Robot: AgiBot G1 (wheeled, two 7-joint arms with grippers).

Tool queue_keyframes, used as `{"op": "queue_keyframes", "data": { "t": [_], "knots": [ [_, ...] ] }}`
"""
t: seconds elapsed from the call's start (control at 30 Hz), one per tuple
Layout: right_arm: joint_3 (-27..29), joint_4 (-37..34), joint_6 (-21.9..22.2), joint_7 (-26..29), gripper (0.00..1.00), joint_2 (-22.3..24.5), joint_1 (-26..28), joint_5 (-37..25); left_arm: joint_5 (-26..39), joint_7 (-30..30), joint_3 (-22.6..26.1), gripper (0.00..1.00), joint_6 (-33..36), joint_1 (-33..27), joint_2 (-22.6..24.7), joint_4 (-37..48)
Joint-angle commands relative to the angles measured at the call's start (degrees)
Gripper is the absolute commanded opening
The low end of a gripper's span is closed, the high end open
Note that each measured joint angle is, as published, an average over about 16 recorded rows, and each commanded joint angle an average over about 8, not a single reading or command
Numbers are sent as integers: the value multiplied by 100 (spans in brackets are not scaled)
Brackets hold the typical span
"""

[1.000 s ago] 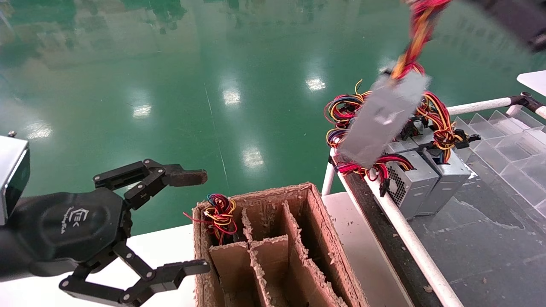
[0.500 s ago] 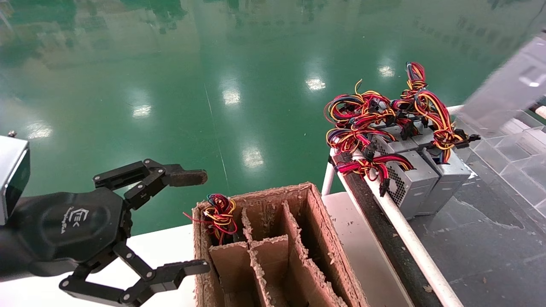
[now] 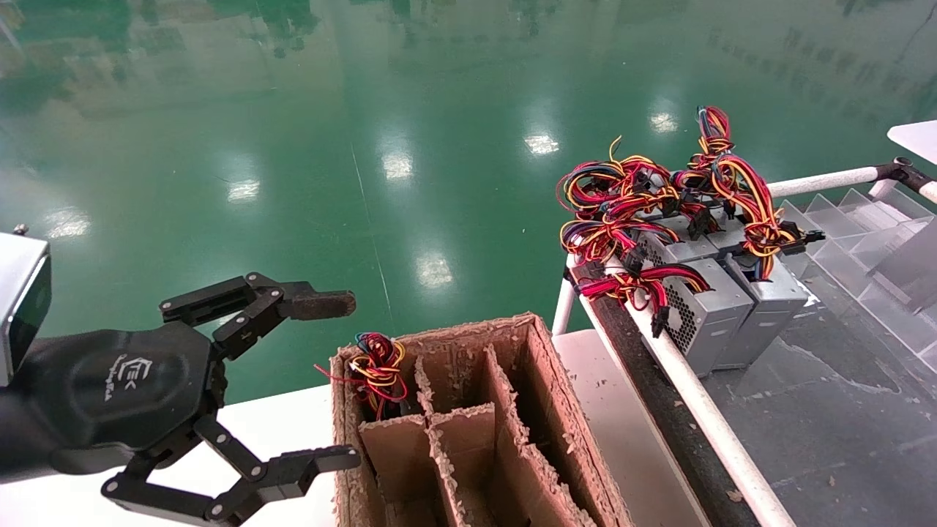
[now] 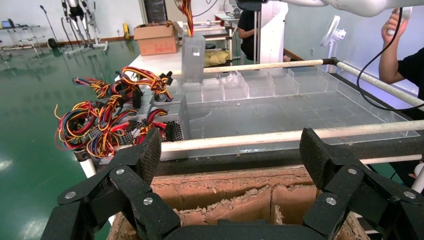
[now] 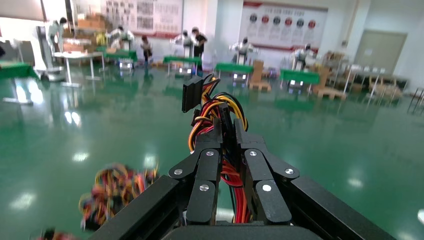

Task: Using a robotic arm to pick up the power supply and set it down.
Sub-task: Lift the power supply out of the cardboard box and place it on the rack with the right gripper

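Observation:
I need to use my right gripper to set the power supply, now hanging just above the tray, free in the spot between the other power supplies and the clear compartment tray (image 3: 809, 315).
My right gripper (image 5: 227, 127) is shut on the red, yellow and orange wire bundle (image 5: 216, 107) of the power supply. In the left wrist view the silver-grey power supply (image 4: 193, 56) hangs upright from those wires under the white robotic arm (image 4: 350, 5), just above the clear compartment tray (image 4: 260, 85). In the head view it is only a faint grey blur (image 3: 908, 256) at the right edge, and the right gripper is out of frame. My left gripper (image 3: 345, 379) (image 4: 231, 150) is open and holds nothing, beside the cardboard box.
Several other power supplies (image 3: 725, 300) with tangled wires (image 3: 629, 205) sit at the far end of the dark table behind a white rail (image 3: 703, 410). A divided cardboard box (image 3: 512, 410) holds one wired unit (image 3: 377, 366). A person stands at the table's far side (image 4: 400, 60).
The power supply, hanging from my right gripper, has swung from above the stacked units to the right and down over the clear tray. The left arm has not moved.

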Motion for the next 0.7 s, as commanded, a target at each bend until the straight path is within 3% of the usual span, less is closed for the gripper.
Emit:
{"op": "queue_keyframes", "data": {
  "t": [0.03, 0.7],
  "knots": [
    [-59, -232, -113, -115, 0, 13, 5, -85, 0, 0, 0, 100, 0, 0, 0, 0],
    [-549, -1107, -465, -531, 0, -632, 406, -738, -1, 0, 1, 100, 0, 0, 0, 0]
  ]
}}
